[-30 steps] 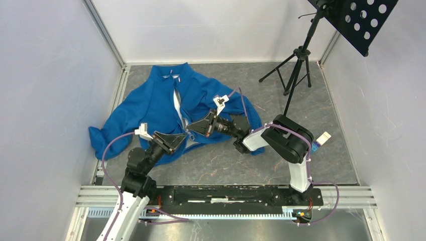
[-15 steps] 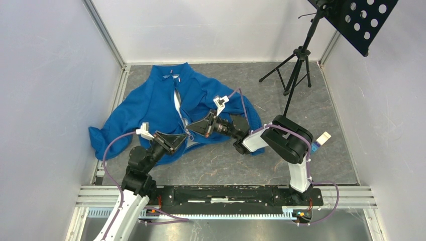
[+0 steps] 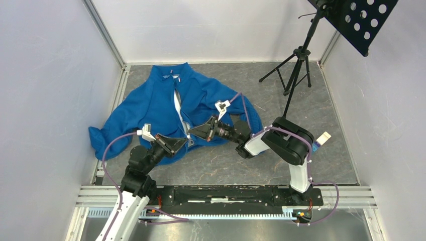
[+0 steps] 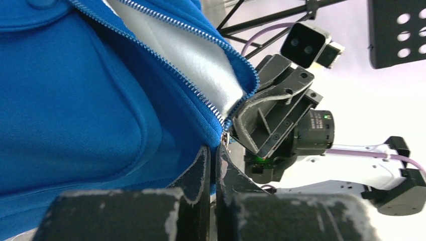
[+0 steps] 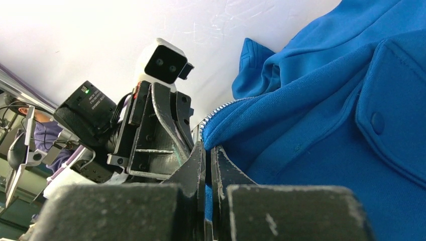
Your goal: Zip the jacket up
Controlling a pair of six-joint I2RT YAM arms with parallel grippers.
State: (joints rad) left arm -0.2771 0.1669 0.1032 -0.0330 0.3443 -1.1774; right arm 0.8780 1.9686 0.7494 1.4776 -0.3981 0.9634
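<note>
Both zipper rows meet at the slider, so my right gripper needs to let go of the fabric corner and take the pull tab [image 3: 191, 142] while my left gripper holds the hem.
The bright blue fleece jacket [image 3: 161, 103] lies spread on the grey floor, collar at the far side, front open with pale lining [image 4: 191, 55] showing between the zipper rows. My left gripper [image 3: 187, 143] is shut on the bottom hem of the jacket's left front, next to the metal zipper slider [image 4: 224, 139]. My right gripper [image 3: 193, 131] is shut on the bottom corner of the other front [image 5: 301, 125], whose zipper teeth [image 5: 216, 113] run up from its tips. The two grippers face each other, a few centimetres apart, at the bottom of the zipper.
A black tripod stand [image 3: 296, 65] with a perforated black plate [image 3: 364, 20] stands at the back right. A small white and blue block [image 3: 321, 139] lies right of the right arm. White walls close in the left, back and right sides.
Both grippers have moved toward the near edge and slightly down with the jacket's bottom corners, pulling the hem nearer. They stay shut and close together.
</note>
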